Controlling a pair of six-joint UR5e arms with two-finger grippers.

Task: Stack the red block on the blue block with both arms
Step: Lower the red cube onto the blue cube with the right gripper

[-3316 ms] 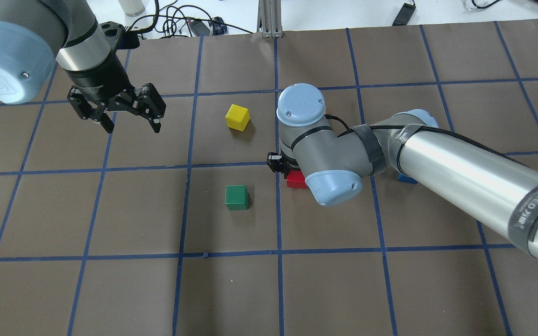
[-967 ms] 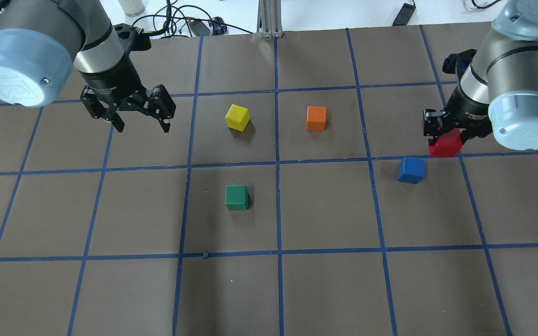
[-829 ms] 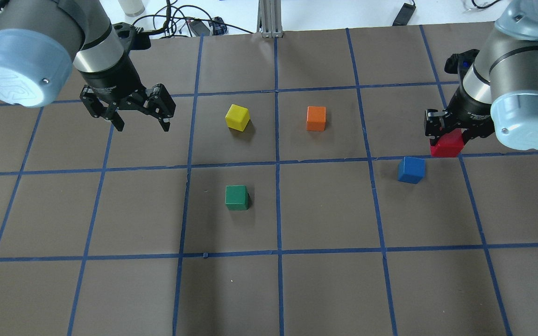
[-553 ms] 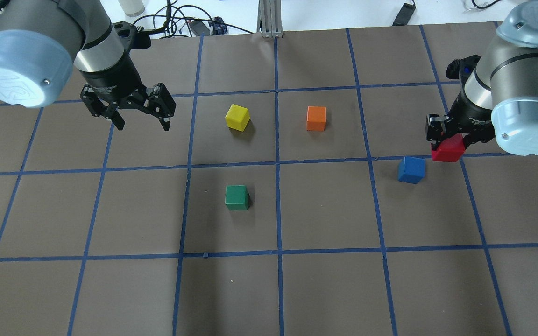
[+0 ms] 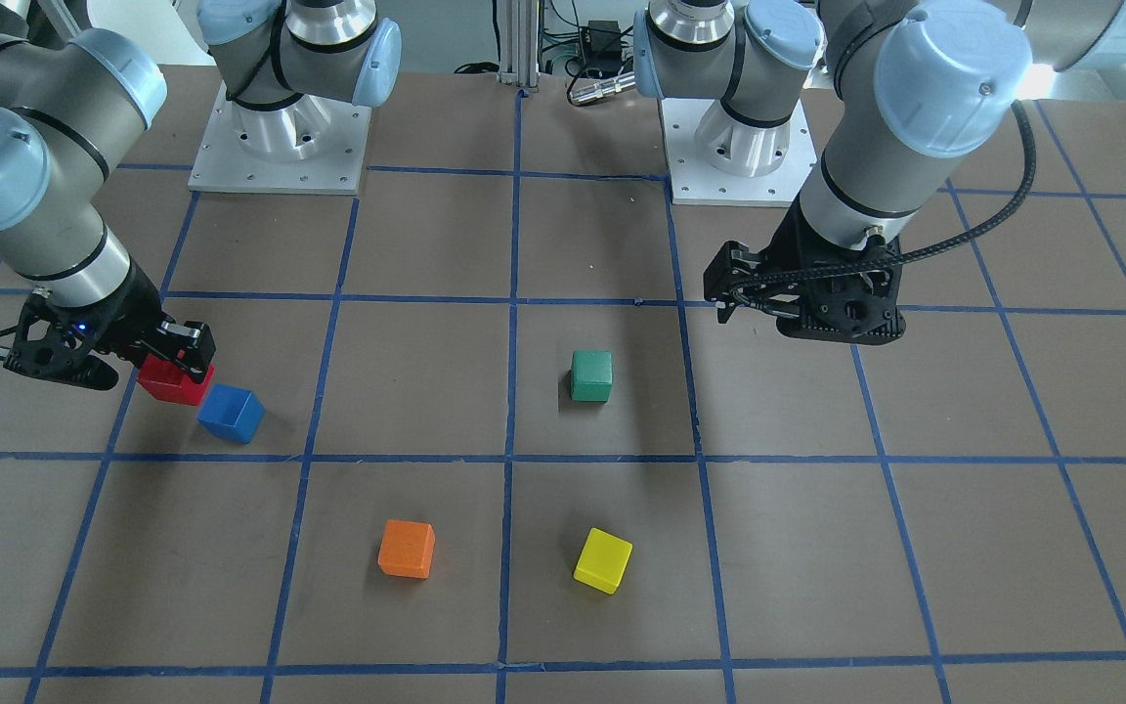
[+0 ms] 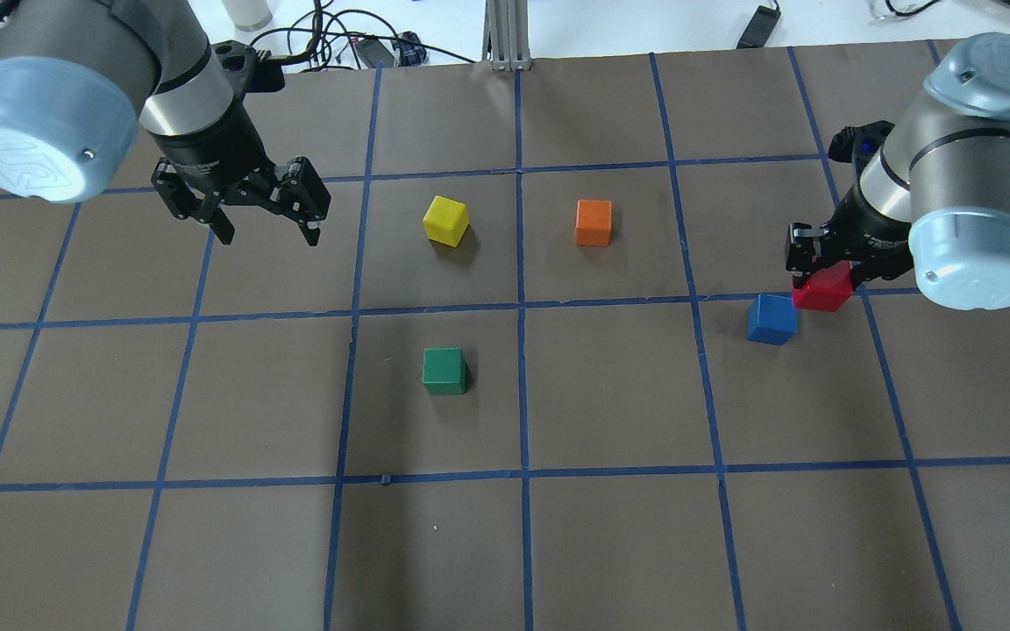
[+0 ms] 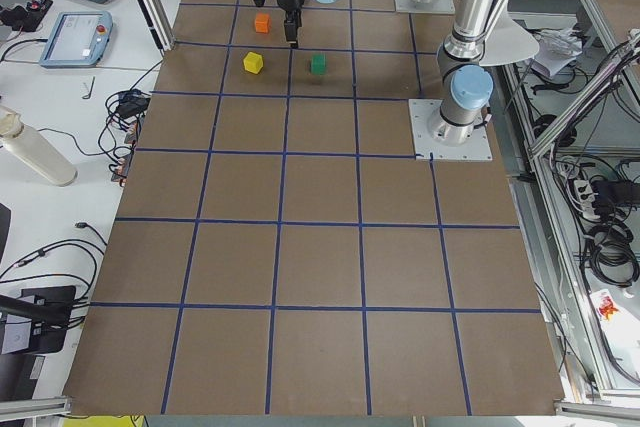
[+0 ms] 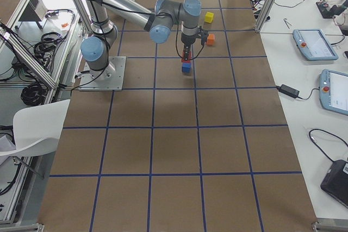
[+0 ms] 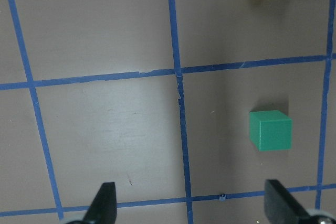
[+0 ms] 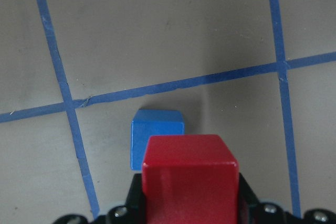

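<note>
The robot's right gripper needs to release the red block on the top side of the blue block [image 5: 214, 397] [image 10: 157, 146], close to the taped crossing. The red block is now held above the table.
My right gripper [image 6: 823, 267] is shut on the red block [image 6: 823, 288] and holds it above the table, just right of the blue block [image 6: 771, 318]. In the front-facing view the red block [image 5: 172, 380] sits beside the blue block [image 5: 230, 413]. The right wrist view shows the red block [image 10: 190, 174] partly covering the blue block [image 10: 157, 129] below it. My left gripper [image 6: 266, 226] is open and empty, hovering over the table's left side. Its fingertips [image 9: 105, 203] show in the left wrist view.
A green block [image 6: 444, 371], a yellow block [image 6: 445, 219] and an orange block [image 6: 593, 222] lie in the middle squares of the brown, blue-taped table [image 6: 610, 535]. Cables and a bottle lie past the far edge.
My right gripper has carried the red block from the table's middle to the right, then shifted it left toward the blue block. The left arm has barely moved.
</note>
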